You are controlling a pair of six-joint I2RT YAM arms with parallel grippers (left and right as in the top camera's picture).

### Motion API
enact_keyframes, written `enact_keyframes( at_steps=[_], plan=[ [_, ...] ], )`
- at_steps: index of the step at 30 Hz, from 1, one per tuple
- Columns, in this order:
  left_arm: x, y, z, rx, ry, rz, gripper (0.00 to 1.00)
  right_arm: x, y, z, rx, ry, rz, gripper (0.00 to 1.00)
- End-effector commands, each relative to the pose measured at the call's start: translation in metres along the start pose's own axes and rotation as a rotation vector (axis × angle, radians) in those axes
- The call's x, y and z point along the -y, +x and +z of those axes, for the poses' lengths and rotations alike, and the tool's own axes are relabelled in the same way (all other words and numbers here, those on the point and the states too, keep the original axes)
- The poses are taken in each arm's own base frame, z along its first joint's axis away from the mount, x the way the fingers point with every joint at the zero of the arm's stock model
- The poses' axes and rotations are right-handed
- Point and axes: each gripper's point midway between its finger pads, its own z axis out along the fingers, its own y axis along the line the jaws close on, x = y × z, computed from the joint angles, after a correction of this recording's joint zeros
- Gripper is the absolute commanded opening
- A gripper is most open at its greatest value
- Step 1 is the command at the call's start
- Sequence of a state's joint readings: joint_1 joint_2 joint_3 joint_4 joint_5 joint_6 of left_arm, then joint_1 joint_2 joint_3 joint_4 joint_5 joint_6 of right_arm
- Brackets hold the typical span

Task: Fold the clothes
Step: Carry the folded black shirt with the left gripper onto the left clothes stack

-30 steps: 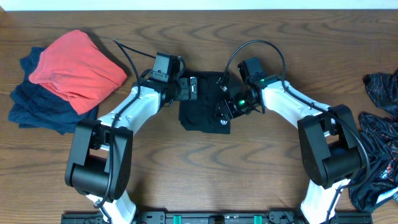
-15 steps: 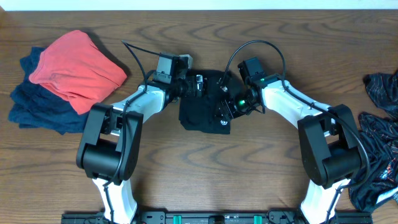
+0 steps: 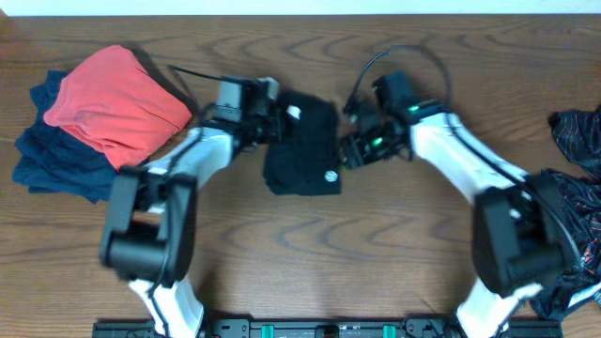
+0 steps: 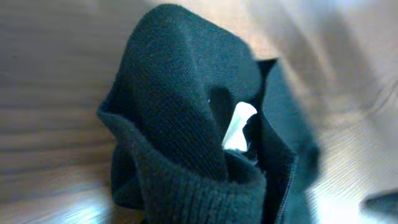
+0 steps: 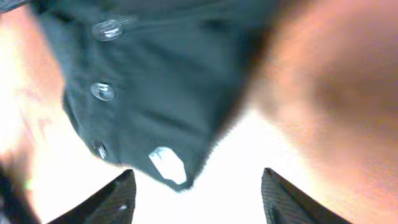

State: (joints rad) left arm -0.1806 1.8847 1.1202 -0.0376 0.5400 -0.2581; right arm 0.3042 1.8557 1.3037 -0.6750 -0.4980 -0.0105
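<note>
The robot's left gripper needs to release the black knit garment on top of the red garment (image 3: 111, 122) over the navy clothes.
A black knit garment (image 3: 300, 150) lies bunched in the middle of the table, with a small white logo near its lower right corner. My left gripper (image 3: 285, 120) is shut on its upper left part. In the left wrist view the fabric (image 4: 180, 99) fills the middle of the picture and hides the fingers, and a white tag (image 4: 239, 127) shows in a fold. My right gripper (image 3: 347, 150) stands open just off the garment's right edge. In the right wrist view the garment's corner (image 5: 155, 93), with its snaps, lies just ahead of the right gripper (image 5: 200, 194), and nothing is between the fingers.
A red garment (image 3: 117, 94) lies on a pile of navy clothes (image 3: 56, 164) at the far left. Dark patterned clothes (image 3: 575, 131) lie heaped along the right edge, with more (image 3: 573, 253) lower down. The wooden table (image 3: 310, 253) shows bare in front.
My left gripper has shut on the black garment and pulled it a little to the left. My right gripper has opened wider and drawn back off the garment's right side.
</note>
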Motion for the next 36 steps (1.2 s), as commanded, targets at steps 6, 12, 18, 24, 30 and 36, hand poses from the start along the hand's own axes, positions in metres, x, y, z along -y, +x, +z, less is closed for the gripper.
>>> enact_keyframes(
  at_steps=[6, 12, 18, 24, 30, 36],
  plan=[
    [-0.023, -0.091, -0.138, 0.352, -0.087, 0.032, 0.06, 0.025, -0.027, -0.118, 0.233, 0.235, 0.031, 0.66],
    [-0.078, -0.119, -0.204, 0.525, -0.252, -0.011, 0.07, 0.035, -0.014, -0.126, 0.205, 0.267, 0.071, 0.66],
    [-0.132, -0.128, -0.252, 0.628, -0.366, -0.083, 0.07, 0.038, -0.012, -0.126, 0.196, 0.28, 0.076, 0.66],
    [-0.191, -0.12, -0.3, 0.708, -0.541, -0.184, 0.1, 0.038, -0.011, -0.126, 0.194, 0.284, 0.077, 0.66],
    [-0.259, -0.093, -0.317, 0.696, -0.692, -0.319, 0.11, 0.038, -0.011, -0.126, 0.194, 0.283, 0.078, 0.66],
    [-0.312, -0.063, -0.304, 0.633, -0.729, -0.423, 0.45, 0.038, -0.008, -0.125, 0.183, 0.282, 0.083, 0.66]
  ],
)
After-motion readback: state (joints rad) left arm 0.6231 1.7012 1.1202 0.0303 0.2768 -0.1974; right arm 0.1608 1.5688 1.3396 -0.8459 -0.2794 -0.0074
